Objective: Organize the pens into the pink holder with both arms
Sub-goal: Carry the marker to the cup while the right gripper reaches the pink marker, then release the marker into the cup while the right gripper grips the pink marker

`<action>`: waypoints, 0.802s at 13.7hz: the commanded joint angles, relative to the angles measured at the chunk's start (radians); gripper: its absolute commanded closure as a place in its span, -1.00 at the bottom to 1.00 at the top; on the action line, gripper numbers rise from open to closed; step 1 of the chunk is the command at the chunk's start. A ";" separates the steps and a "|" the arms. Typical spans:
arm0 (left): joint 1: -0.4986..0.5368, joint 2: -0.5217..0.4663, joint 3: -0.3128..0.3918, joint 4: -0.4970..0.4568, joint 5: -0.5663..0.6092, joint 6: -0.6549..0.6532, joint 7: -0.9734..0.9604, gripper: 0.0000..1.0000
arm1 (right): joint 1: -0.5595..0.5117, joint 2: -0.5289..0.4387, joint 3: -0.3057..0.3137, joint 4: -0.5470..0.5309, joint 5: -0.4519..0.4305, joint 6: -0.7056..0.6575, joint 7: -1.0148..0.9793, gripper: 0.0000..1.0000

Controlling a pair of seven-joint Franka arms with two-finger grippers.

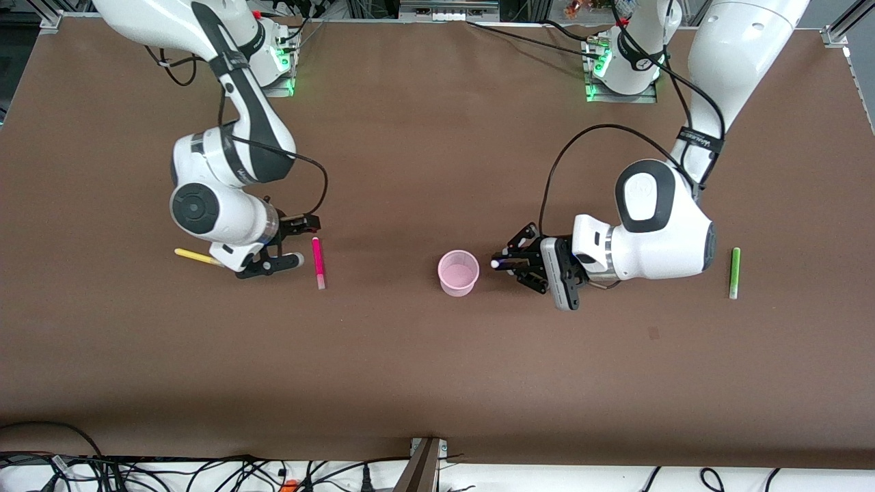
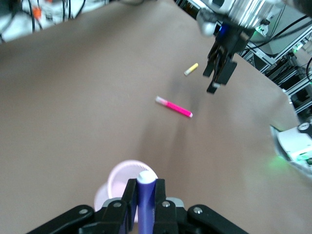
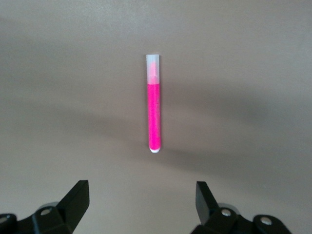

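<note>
My left gripper is to release the purple pen, now held beside the pink holder, inside the pink holder (image 1: 451, 267) (image 2: 129, 181), against the holder's rim that faces the magenta-pink pen.
The pink holder (image 1: 458, 272) (image 2: 122, 180) stands upright in the middle of the table. My left gripper (image 1: 504, 263) (image 2: 145, 188) is beside it, toward the left arm's end, shut on the purple pen (image 1: 498, 263) (image 2: 145, 195). The pen's whitish end points at the holder's rim. My right gripper (image 1: 295, 242) (image 3: 141, 190) is open with nothing between its fingers, over the table between the yellow pen (image 1: 195, 256) (image 2: 191, 69) and the magenta-pink pen (image 1: 318, 262) (image 3: 154, 117) (image 2: 174, 107). The green pen (image 1: 735, 272) lies toward the left arm's end.
The brown table (image 1: 437, 383) has bare surface nearer the front camera. Cables and a bracket (image 1: 425, 461) run along that edge. Both arm bases (image 1: 618, 75) stand at the back edge.
</note>
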 commanded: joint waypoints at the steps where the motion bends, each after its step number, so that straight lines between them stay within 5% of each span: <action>1: -0.057 0.068 -0.011 0.093 -0.050 0.081 0.126 1.00 | 0.003 -0.021 -0.001 -0.094 0.014 0.106 0.010 -0.83; 6: -0.160 0.102 -0.013 0.091 -0.226 0.233 0.319 1.00 | 0.006 -0.021 -0.001 -0.231 0.014 0.281 0.010 -0.61; 11: -0.177 0.131 -0.013 0.071 -0.282 0.241 0.485 1.00 | 0.031 -0.021 0.001 -0.291 0.014 0.367 0.011 -0.27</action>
